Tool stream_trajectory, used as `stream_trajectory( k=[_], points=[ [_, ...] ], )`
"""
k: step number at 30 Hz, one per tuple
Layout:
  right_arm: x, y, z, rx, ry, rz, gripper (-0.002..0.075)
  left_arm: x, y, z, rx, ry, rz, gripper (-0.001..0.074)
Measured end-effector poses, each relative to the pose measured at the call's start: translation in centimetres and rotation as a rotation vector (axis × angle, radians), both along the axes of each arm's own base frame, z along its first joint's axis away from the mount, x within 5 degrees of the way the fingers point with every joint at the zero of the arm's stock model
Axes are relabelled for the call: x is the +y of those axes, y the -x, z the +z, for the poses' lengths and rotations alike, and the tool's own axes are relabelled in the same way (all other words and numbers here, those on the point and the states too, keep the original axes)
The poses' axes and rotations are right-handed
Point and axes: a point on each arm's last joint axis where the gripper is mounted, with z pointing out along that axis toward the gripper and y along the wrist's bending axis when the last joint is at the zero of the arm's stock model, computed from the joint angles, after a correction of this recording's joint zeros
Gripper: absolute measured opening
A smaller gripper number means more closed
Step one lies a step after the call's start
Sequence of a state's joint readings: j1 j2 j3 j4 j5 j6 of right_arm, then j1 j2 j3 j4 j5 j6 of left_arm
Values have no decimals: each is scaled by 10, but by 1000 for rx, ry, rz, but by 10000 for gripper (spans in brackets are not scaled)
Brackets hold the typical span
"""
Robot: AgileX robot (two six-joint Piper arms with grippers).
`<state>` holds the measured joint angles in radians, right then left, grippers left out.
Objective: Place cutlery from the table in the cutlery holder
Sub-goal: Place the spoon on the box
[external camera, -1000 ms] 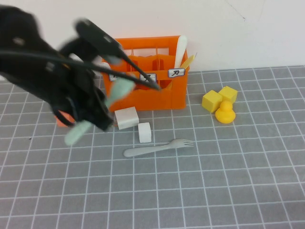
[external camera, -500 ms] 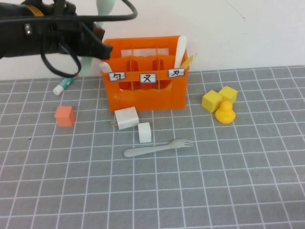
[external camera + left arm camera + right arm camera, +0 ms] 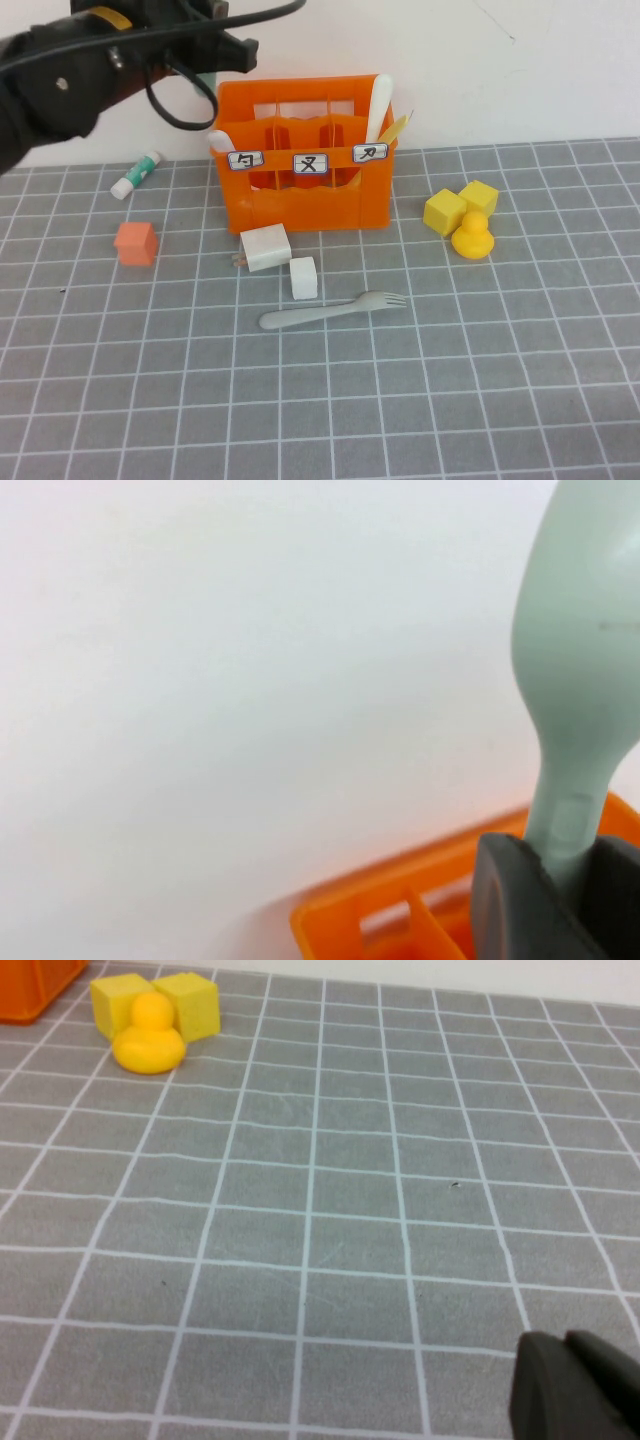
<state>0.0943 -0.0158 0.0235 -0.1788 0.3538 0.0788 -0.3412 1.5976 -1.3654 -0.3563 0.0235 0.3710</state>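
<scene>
Next, my left gripper lets go of the mint-green spoon in the orange cutlery holder's end compartment [image 3: 243,139] [image 3: 384,944] nearest the white tube.
My left gripper [image 3: 228,45] is high above the back left corner of the orange cutlery holder [image 3: 305,195]. In the left wrist view it [image 3: 565,865] is shut on the handle of a mint-green spoon [image 3: 585,650], bowl pointing away, with the holder's rim [image 3: 400,910] just below. A grey-green fork [image 3: 330,311] lies on the table [image 3: 450,400] in front of the holder. A pale spoon [image 3: 379,105] stands in the holder's right compartment. My right gripper [image 3: 565,1365] is shut and empty, low over bare table; it is out of the high view.
A white plug adapter and a white cube [image 3: 265,247] [image 3: 303,277] sit between the holder and the fork. An orange cube [image 3: 136,243] and a white tube [image 3: 136,174] lie to the left. Two yellow cubes [image 3: 445,211] and a yellow duck [image 3: 472,238] sit to the right, also in the right wrist view [image 3: 148,1045].
My left arm has moved back from in front of the holder's left side to above its back left corner, carrying the mint-green spoon. The fork and cubes have not moved.
</scene>
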Motion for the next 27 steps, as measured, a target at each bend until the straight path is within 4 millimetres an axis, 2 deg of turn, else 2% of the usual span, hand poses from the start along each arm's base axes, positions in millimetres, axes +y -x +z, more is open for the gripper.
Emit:
stream_trajectory(
  k=[11,21,27],
  points=[
    [0,0,0,0,0,0,-3,-4,-33,-35,-1,171,103,104],
    [0,0,0,0,0,0,-3,-9,-58,-77,-11,163,149,104],
    [0,0,0,0,0,0,-3,-12,-66,-96,5,157,149,108]
  ],
)
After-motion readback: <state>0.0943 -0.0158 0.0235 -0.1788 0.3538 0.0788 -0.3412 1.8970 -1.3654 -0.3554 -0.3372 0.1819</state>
